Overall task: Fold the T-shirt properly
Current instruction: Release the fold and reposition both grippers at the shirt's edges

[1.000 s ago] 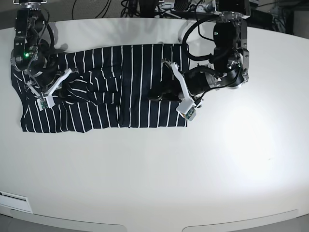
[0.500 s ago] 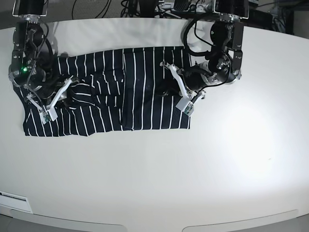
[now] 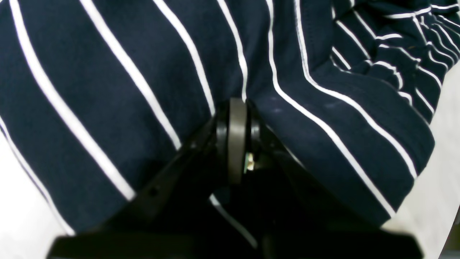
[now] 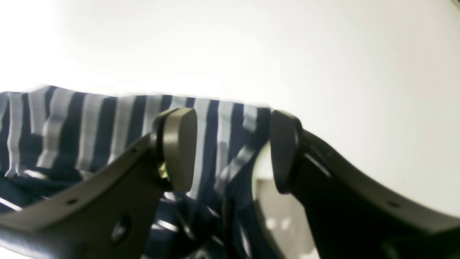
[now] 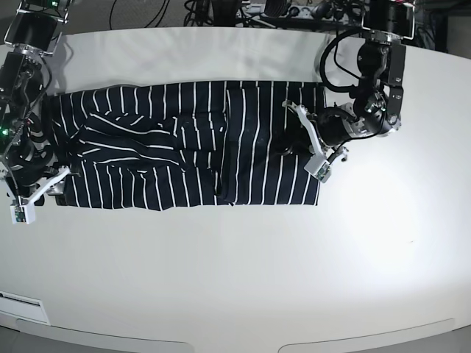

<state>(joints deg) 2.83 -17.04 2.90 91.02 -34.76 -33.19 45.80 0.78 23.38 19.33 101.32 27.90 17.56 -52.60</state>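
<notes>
My right gripper should grab the T-shirt next at the near end of its bunched sleeve fold [image 5: 87,141] [image 4: 205,222], close to the end farthest from my left gripper.
The T-shirt [image 5: 191,147], dark navy with thin white stripes, lies stretched lengthwise across the back half of the white table [image 5: 235,279]. One bunched sleeve fold sits on its left part. My left gripper [image 5: 287,145] rests on the shirt's right part. In the left wrist view, this left gripper [image 3: 237,108] is shut, with T-shirt cloth [image 3: 107,90] pinched at its tips. My right gripper [image 5: 60,188] is at the shirt's left end. In the right wrist view, the right gripper [image 4: 231,151] stands open, and the shirt's edge [image 4: 90,122] lies behind and below its pads without being gripped.
Cables and equipment [image 5: 243,11] crowd the table's back edge. Bare white tabletop stretches in front of the shirt and to its right [image 5: 397,220]. The table's front rim [image 5: 221,342] curves along the bottom.
The left gripper pulled the shirt to the right, stretching it longer and flatter. The right gripper opened, let go of the shirt's left end and rose toward the near-left corner.
</notes>
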